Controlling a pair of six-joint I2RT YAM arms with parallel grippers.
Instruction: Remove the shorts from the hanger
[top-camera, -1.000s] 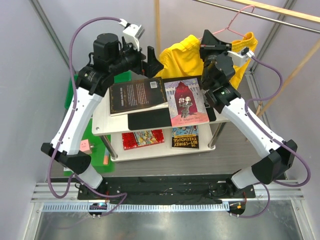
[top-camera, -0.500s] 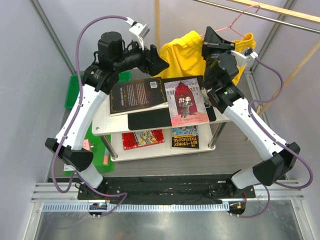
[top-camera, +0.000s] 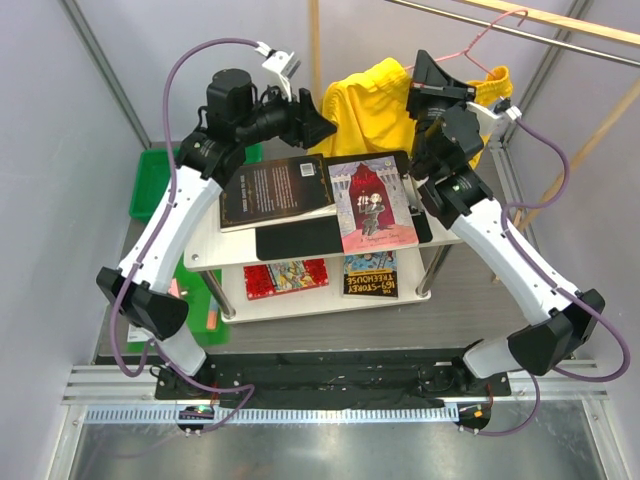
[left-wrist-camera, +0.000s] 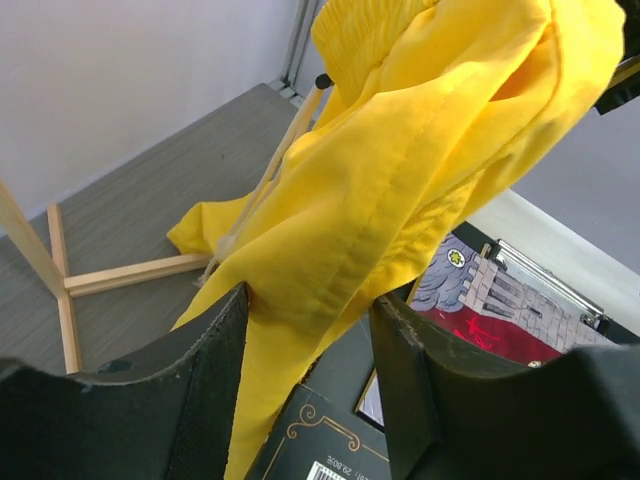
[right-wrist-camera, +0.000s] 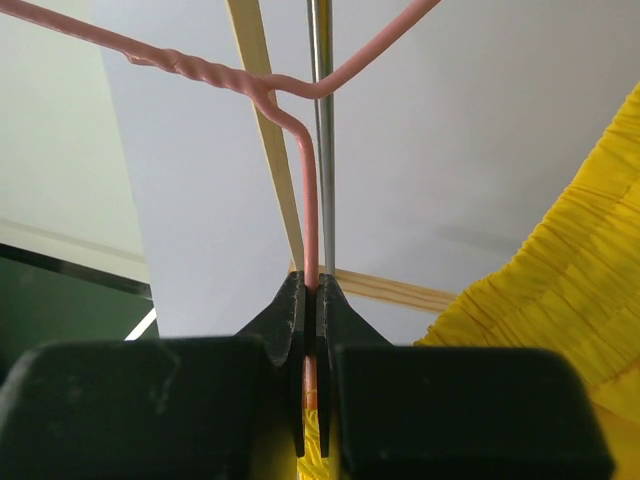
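The shorts' hanging fold is loose at the ends of my left gripper's fingers, so I should open, reach further in and pinch the fold (left-wrist-camera: 318, 272) before I pull the shorts off.
The yellow shorts (top-camera: 370, 105) hang bunched from the pink wire hanger (top-camera: 470, 50) above the back of the shelf cart. My left gripper (top-camera: 318, 122) is at their left side. In the left wrist view a hanging fold of the shorts (left-wrist-camera: 420, 170) lies between the half-closed jaws of my left gripper (left-wrist-camera: 312, 298); a gap remains and the black book shows through it. My right gripper (top-camera: 430, 85) is shut on the hanger's wire (right-wrist-camera: 310, 200) just below its twisted neck, as my right gripper (right-wrist-camera: 311, 285) shows in its wrist view, with the gathered waistband (right-wrist-camera: 570, 300) to its right.
A white two-level shelf cart (top-camera: 215, 250) stands under the shorts. It carries a black book (top-camera: 275, 190), a red illustrated book (top-camera: 372, 205) and other books on the lower level. A green bin (top-camera: 150, 185) sits at the left. Wooden rack bars (top-camera: 560, 20) cross the back.
My left gripper has moved right onto the shorts and its jaws have narrowed around the fabric. My right gripper has stayed shut on the hanger and has lifted slightly.
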